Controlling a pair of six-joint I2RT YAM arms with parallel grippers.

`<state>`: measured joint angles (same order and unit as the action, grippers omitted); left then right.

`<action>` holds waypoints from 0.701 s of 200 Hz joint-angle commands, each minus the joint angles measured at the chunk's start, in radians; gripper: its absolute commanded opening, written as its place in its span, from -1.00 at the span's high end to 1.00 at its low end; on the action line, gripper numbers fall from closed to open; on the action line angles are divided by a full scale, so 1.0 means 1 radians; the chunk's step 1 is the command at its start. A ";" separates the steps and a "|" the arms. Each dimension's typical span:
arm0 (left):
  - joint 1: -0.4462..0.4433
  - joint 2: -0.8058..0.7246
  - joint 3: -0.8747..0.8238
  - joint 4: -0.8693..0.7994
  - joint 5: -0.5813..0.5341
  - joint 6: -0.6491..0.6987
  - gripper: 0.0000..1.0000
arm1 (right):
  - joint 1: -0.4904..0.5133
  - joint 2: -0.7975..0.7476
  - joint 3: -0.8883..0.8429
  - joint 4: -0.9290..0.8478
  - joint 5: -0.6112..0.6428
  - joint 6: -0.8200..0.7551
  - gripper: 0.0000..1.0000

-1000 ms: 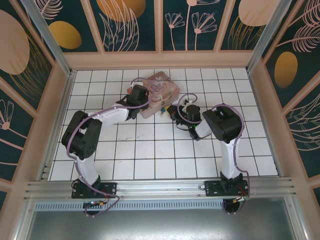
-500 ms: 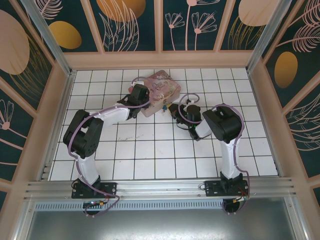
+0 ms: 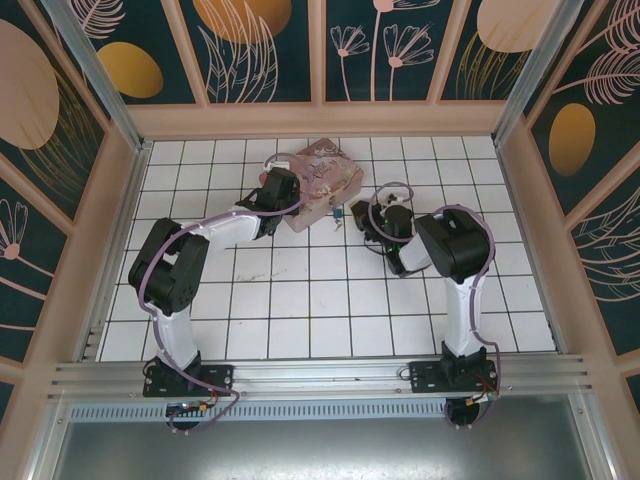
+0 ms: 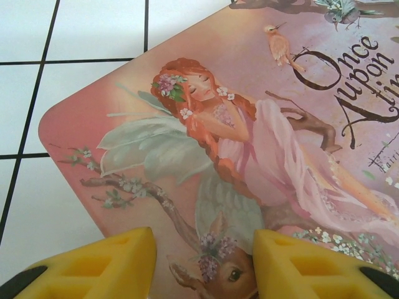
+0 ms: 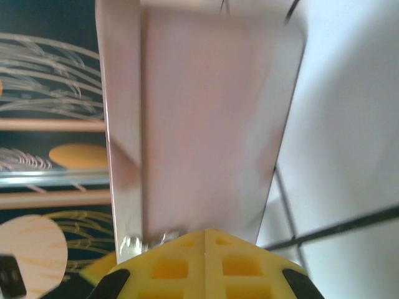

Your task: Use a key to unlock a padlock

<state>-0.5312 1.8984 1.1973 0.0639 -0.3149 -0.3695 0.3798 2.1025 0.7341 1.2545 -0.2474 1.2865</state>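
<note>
My right gripper's closed fingers are beside the padlock that hangs on the tin, so I will open them, reach around the padlock and grab its lower end [image 3: 339,223].
A tiny blue speck, apparently the padlock [image 3: 338,212], lies against the near right side of the pink floral tin [image 3: 325,175]. My right gripper [image 3: 360,213] is just to its right. In the right wrist view that gripper [image 5: 206,233] is shut, its yellow fingertips pressed flat together close to the tin's blurred pink wall [image 5: 206,124]. A small silvery bit [image 5: 132,244] shows by the left fingertip. The key is just in front of the blue speck. My left gripper [image 3: 293,195] sits at the tin's left corner. Its jaws [image 4: 204,249] stand open over the painted lid [image 4: 249,124].
White tiled floor [image 3: 300,300] spreads in front of the arms. Peach-framed walls [image 3: 320,118] with dark floral panels enclose the back and both sides. The tin stands near the back middle, between the two grippers.
My right gripper has drawn back to the right, away from the tin's side, leaving the blue speck uncovered. The left arm and the tin have barely moved.
</note>
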 commanded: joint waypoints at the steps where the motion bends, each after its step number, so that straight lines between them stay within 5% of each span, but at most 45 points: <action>1: 0.012 0.111 -0.067 -0.236 0.062 -0.008 0.07 | -0.023 -0.034 0.018 -0.008 0.030 -0.060 1.00; 89: 0.011 0.106 -0.065 -0.229 0.092 -0.009 0.07 | -0.014 -0.070 -0.006 -0.040 -0.105 -0.204 1.00; 140: 0.012 0.101 -0.064 -0.230 0.101 -0.006 0.07 | 0.030 -0.117 -0.017 -0.223 -0.135 -0.385 0.34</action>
<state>-0.5308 1.8988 1.1973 0.0650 -0.3141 -0.3668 0.3729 2.0354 0.7265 1.1454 -0.3576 1.0412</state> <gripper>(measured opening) 0.465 0.249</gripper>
